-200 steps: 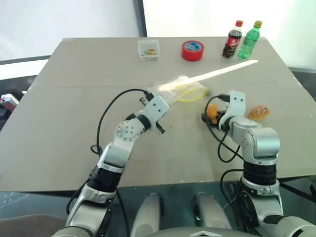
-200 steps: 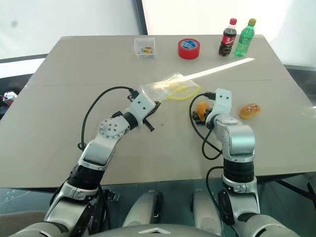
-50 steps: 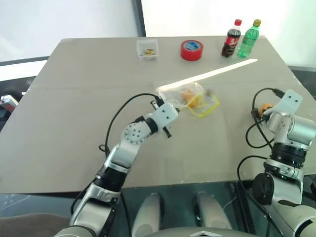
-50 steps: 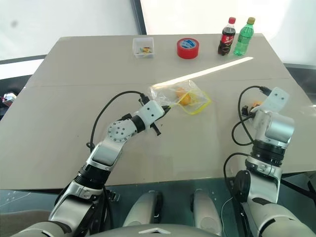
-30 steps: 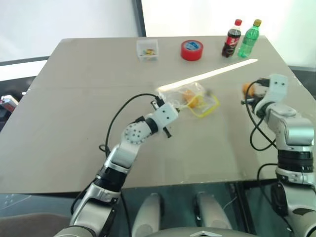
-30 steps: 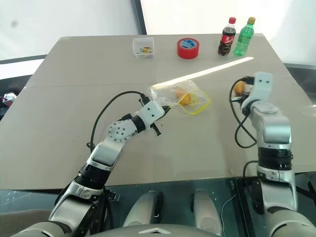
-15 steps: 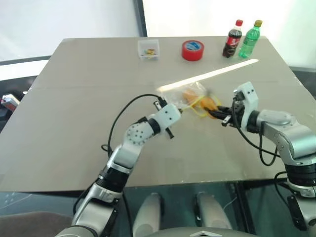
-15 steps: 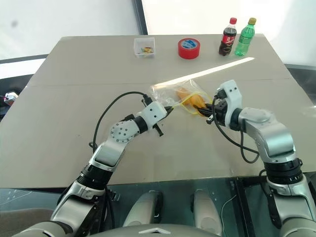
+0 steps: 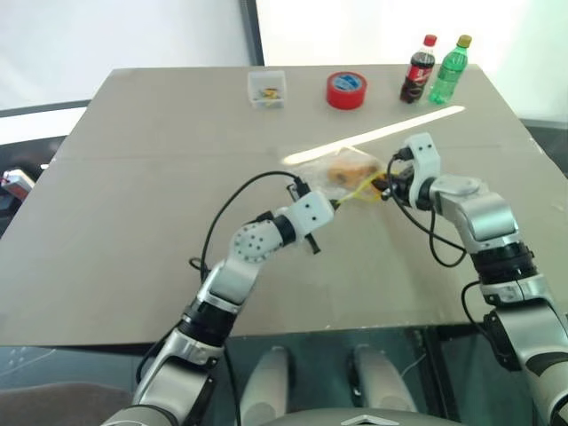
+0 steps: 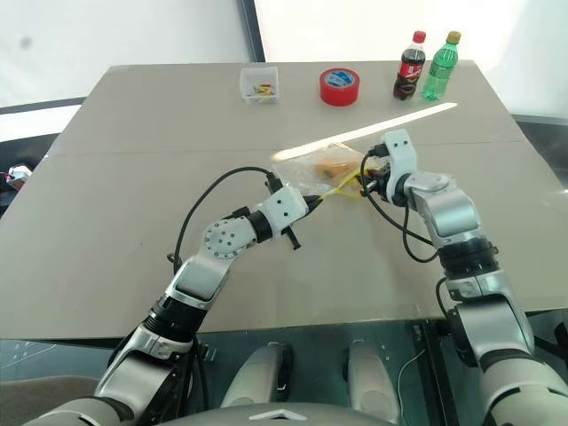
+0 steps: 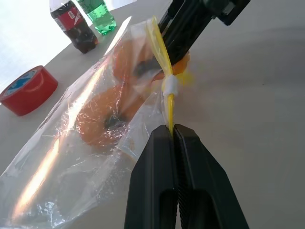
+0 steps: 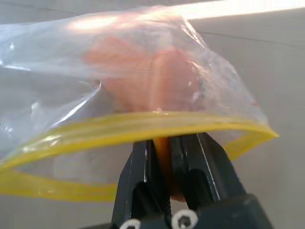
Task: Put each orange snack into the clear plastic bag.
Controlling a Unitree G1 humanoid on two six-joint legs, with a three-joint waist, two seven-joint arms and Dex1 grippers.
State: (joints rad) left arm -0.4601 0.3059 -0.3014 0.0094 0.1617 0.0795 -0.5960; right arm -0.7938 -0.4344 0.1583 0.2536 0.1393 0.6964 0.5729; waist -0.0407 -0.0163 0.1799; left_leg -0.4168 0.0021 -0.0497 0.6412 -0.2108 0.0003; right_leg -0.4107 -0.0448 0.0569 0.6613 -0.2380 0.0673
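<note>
Next, my right gripper releases the orange snack just inside the clear plastic bag's yellow opening (image 9: pixel 360 175) (image 12: pixel 159 102), against the other snack. The held snack is now partly inside the bag.
The clear plastic bag (image 9: pixel 342 171) is held up over the middle of the table (image 9: pixel 133 177), its yellow strip (image 12: pixel 143 125) forming an open mouth. My left gripper (image 11: pixel 172 130) is shut on that yellow strip at the near side. One orange snack (image 11: pixel 98 121) lies inside the bag. My right gripper (image 12: pixel 164 141) comes from the right and is shut on a second orange snack (image 12: pixel 163 162). Its fingers (image 11: pixel 183 31) reach through the bag's mouth, with the held snack partly inside.
Along the table's far edge stand a small clear box (image 9: pixel 267 89), a red tape roll (image 9: pixel 346 90), a cola bottle (image 9: pixel 418 70) and a green bottle (image 9: pixel 447 69). A bright strip of sunlight (image 9: pixel 408 127) crosses the table behind the bag.
My right gripper has carried the orange snack from the table's right side leftward to the bag and into its mouth. The left gripper has moved a little to the right, still holding the strip.
</note>
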